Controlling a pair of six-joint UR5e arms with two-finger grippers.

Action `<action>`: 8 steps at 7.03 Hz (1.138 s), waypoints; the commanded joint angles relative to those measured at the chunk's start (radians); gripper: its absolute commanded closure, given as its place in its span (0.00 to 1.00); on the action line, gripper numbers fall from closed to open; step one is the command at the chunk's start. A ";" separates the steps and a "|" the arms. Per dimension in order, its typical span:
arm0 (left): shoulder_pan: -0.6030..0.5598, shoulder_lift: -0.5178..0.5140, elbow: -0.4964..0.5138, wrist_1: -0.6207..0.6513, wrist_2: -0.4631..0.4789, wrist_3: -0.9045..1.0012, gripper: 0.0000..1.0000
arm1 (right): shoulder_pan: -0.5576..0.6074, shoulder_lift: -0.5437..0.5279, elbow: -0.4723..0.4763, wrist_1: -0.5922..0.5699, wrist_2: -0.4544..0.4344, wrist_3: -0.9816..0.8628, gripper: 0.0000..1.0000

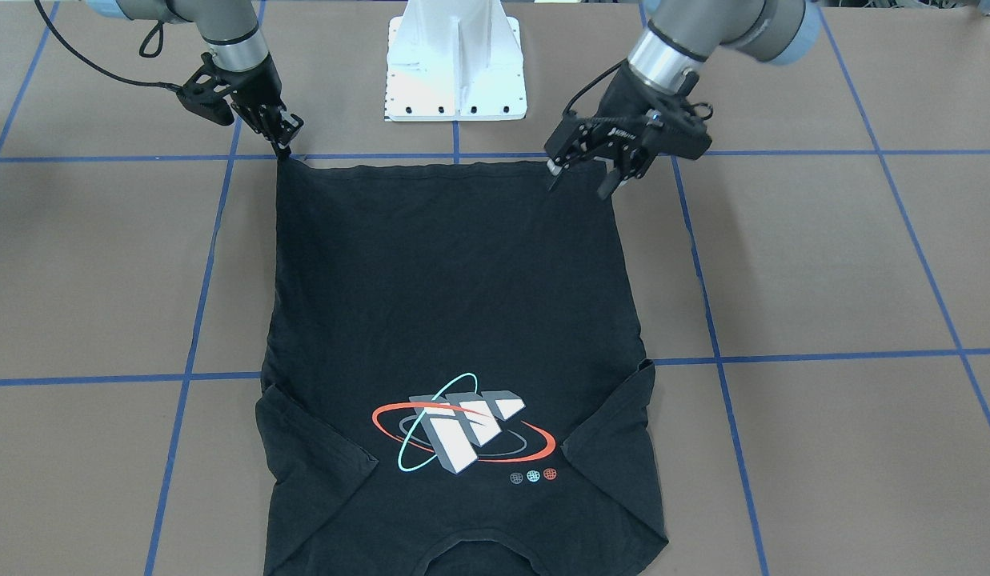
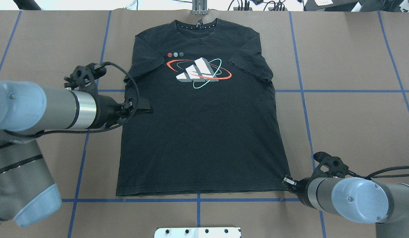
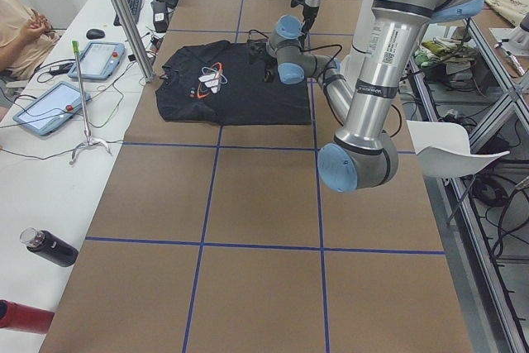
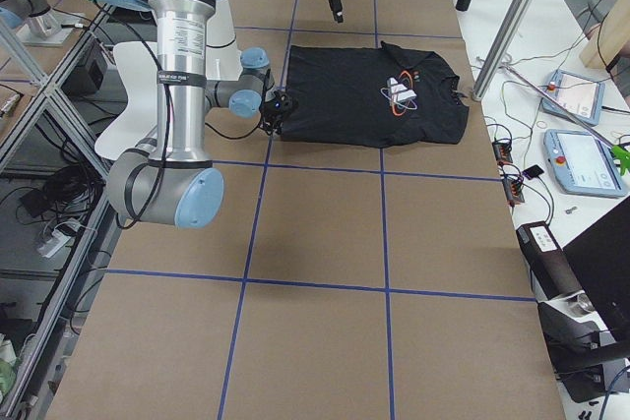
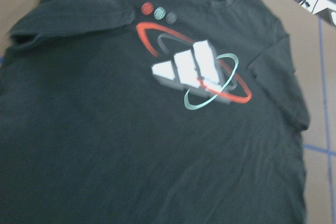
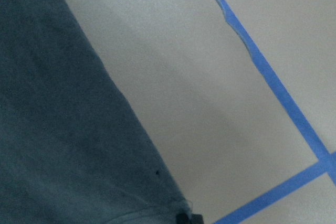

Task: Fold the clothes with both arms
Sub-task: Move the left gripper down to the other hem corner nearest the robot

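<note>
I need to close my left gripper on the free hem corner (image 1: 603, 164) of the black T-shirt, opposite the T-shirt corner that my right gripper holds.
The black T-shirt (image 1: 454, 304) lies flat and print side up on the brown table, with its collar away from the robot and its hem toward it; it also shows in the overhead view (image 2: 201, 138). Its grey-white block print (image 2: 199, 71) is ringed by red and teal ovals. My right gripper (image 1: 286, 148) is down at the hem's corner (image 2: 285, 183), shut on the cloth. My left gripper (image 1: 580, 178) is open and empty. It hangs above the shirt's left side (image 2: 144, 107), and its wrist camera looks down on the print (image 5: 197, 72).
The white pedestal base (image 1: 456, 72) stands just behind the hem. Blue tape lines (image 2: 303, 91) grid the brown table. A side bench with tablets (image 3: 95, 59), a metal pole (image 3: 124, 14) and bottles (image 3: 50, 247) runs past the collar end.
</note>
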 commanded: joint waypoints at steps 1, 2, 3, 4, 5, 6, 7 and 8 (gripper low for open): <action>0.091 0.083 -0.049 0.014 0.042 -0.048 0.01 | -0.027 -0.015 0.024 0.000 0.002 0.004 1.00; 0.199 0.130 -0.043 0.012 0.142 -0.079 0.02 | -0.034 -0.026 0.026 0.000 0.002 0.004 1.00; 0.231 0.144 -0.046 0.010 0.198 -0.139 0.01 | -0.042 -0.029 0.026 0.000 -0.003 0.004 1.00; 0.254 0.160 -0.040 0.012 0.199 -0.183 0.01 | -0.042 -0.035 0.024 -0.002 -0.004 0.004 1.00; 0.295 0.202 -0.035 0.014 0.208 -0.190 0.03 | -0.042 -0.044 0.024 0.000 -0.009 0.004 1.00; 0.303 0.227 -0.023 0.012 0.206 -0.203 0.10 | -0.042 -0.044 0.024 0.000 -0.011 0.004 1.00; 0.329 0.238 -0.012 0.012 0.206 -0.207 0.16 | -0.042 -0.044 0.024 -0.002 -0.011 0.003 1.00; 0.337 0.235 -0.012 0.012 0.205 -0.228 0.23 | -0.042 -0.043 0.024 0.000 -0.012 0.004 1.00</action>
